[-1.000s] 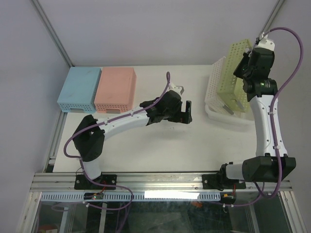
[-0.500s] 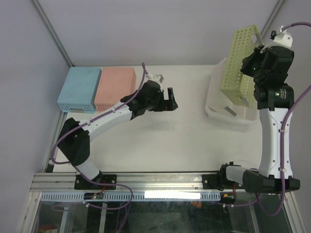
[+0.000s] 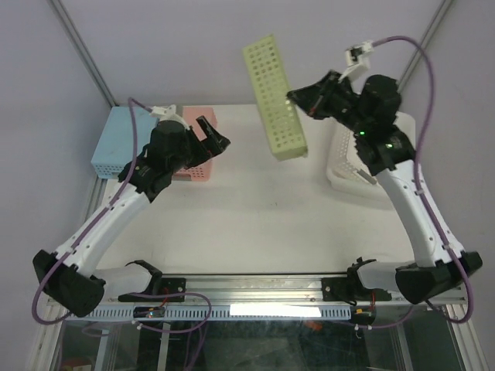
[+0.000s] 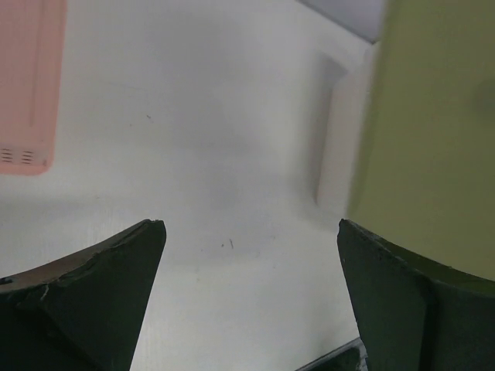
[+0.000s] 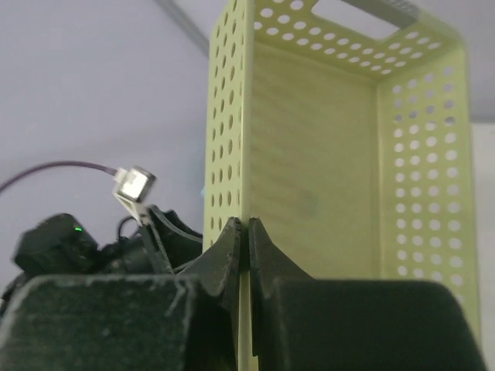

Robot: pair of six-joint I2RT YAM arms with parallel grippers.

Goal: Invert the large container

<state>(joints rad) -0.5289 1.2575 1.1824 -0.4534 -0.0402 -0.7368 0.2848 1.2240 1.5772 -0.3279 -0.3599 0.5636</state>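
Next, my right gripper sets down and lets go of the yellow-green basket, now hanging above the table's back middle, on the table [image 3: 264, 157] between the pink box and the white basket.
A yellow-green perforated basket [image 3: 274, 97] hangs in the air above the back middle of the table, standing on end. My right gripper [image 3: 298, 99] is shut on its side wall; in the right wrist view the jaws [image 5: 247, 224] pinch the rim and the basket's inside [image 5: 340, 154] faces the camera. A larger white basket [image 3: 338, 158] sits on the table at the right, partly hidden by the right arm. My left gripper [image 3: 213, 135] is open and empty, raised over the pink box. The left wrist view shows bare table between its fingers [image 4: 100, 294] and the green basket [image 4: 433, 131] at right.
A blue box [image 3: 124, 139] and a pink box [image 3: 186, 158] lie upside down side by side at the back left; the pink box also shows in the left wrist view [image 4: 23, 85]. The white table [image 3: 255, 224] stretches between the arms.
My right arm lifted the green basket out of the white basket and swung it up and to the left. My left arm rose and moved left to above the pink box.
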